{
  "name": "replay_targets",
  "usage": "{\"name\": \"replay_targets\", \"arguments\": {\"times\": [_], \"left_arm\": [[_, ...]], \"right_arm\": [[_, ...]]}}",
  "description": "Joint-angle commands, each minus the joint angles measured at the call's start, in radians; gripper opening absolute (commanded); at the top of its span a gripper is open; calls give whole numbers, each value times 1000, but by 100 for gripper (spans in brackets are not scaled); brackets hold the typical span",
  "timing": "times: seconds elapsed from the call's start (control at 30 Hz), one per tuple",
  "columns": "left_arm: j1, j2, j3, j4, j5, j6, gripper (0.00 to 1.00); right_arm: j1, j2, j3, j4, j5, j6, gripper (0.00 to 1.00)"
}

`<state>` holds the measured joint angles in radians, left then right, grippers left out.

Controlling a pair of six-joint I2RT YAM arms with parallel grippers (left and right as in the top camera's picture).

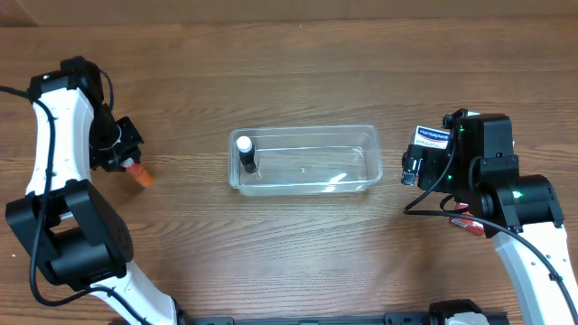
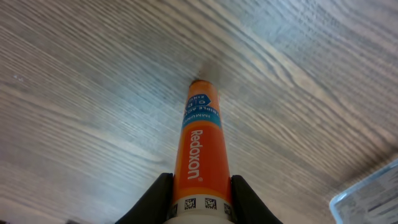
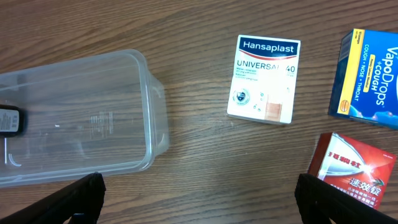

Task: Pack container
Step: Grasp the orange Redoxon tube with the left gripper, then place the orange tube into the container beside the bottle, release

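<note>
The orange Redoxon tube will go down inside the clear plastic container [image 1: 250, 176], just in front of the small dark bottle, set there by my left gripper.
The clear plastic container [image 1: 361, 144] sits mid-table with a small dark bottle with a white cap [image 1: 246, 153] standing at its left end. It also shows in the right wrist view [image 3: 134, 68], where its right end is nearest. My left gripper [image 1: 129, 155] is at the far left, shut on an orange Redoxon tube [image 2: 201, 143] whose far end points down at the wood. My right gripper [image 3: 199, 196] is open wide and empty, just right of the container. A white Hansaplast box [image 3: 263, 78] lies on the table ahead of it.
A blue and yellow VapoDrops box [image 3: 367, 78] and a red box [image 3: 354, 171] lie right of the Hansaplast box. In the overhead view the right arm covers most of them; the Hansaplast box [image 1: 432, 138] and red box [image 1: 466, 223] peek out.
</note>
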<state>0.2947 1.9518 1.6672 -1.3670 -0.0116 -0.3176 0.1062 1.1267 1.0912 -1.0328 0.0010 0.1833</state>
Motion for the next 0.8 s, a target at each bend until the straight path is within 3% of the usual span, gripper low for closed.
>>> {"name": "replay_targets", "arguments": {"times": [0.0,0.2,0.4,0.57,0.77], "left_arm": [[-78,-83,16,-9,5,-12,4],[-437,-420,44,-21,38,-79,4],[-728,-404,-6,-27,24,-173,4],[-747,-293,-122,56,26,-177,4],[-747,-185,-129,90,-85,-177,4]], "right_arm": [[-1,-30,50,-14,40,5,100],[-56,-55,85,-50,45,31,100],[-56,-40,84,-51,41,31,100],[-56,-12,84,-51,23,31,100],[-56,-9,84,-51,23,31,100]]}}
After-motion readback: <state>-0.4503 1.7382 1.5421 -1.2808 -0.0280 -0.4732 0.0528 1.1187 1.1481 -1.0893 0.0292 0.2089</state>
